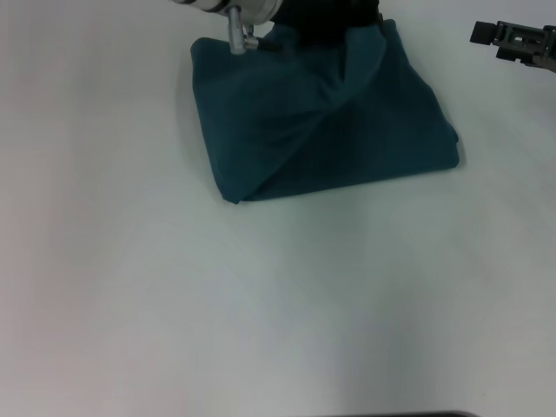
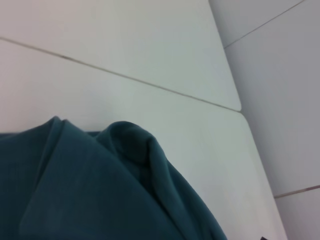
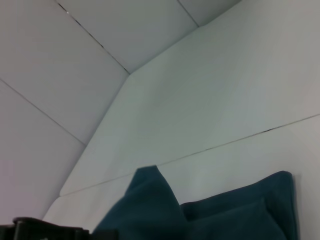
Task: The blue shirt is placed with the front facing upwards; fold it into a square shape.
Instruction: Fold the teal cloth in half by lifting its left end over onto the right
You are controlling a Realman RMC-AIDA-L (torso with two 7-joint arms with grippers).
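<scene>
I will release the bunched edge of the blue shirt from my left gripper by the shirt's far corner (image 1: 419, 54) that is nearest my right gripper.
The blue shirt (image 1: 321, 122) lies folded into a rough, slightly skewed rectangle at the far middle of the white table (image 1: 261, 304), plain teal side up and no lettering showing. Diagonal creases run across it. My left gripper (image 1: 317, 19) is over the shirt's far edge, where the cloth bunches up into a hump (image 2: 135, 145). The shirt (image 3: 225, 215) also shows in the right wrist view, with one corner peaked up. My right gripper (image 1: 514, 39) hovers off the shirt, above the table at the far right.
White table surface stretches all around the shirt, widest toward the near side. A seam between table panels (image 2: 150, 85) runs behind the shirt. The table's far corner (image 2: 239, 107) and the white panelled walls beyond lie past it.
</scene>
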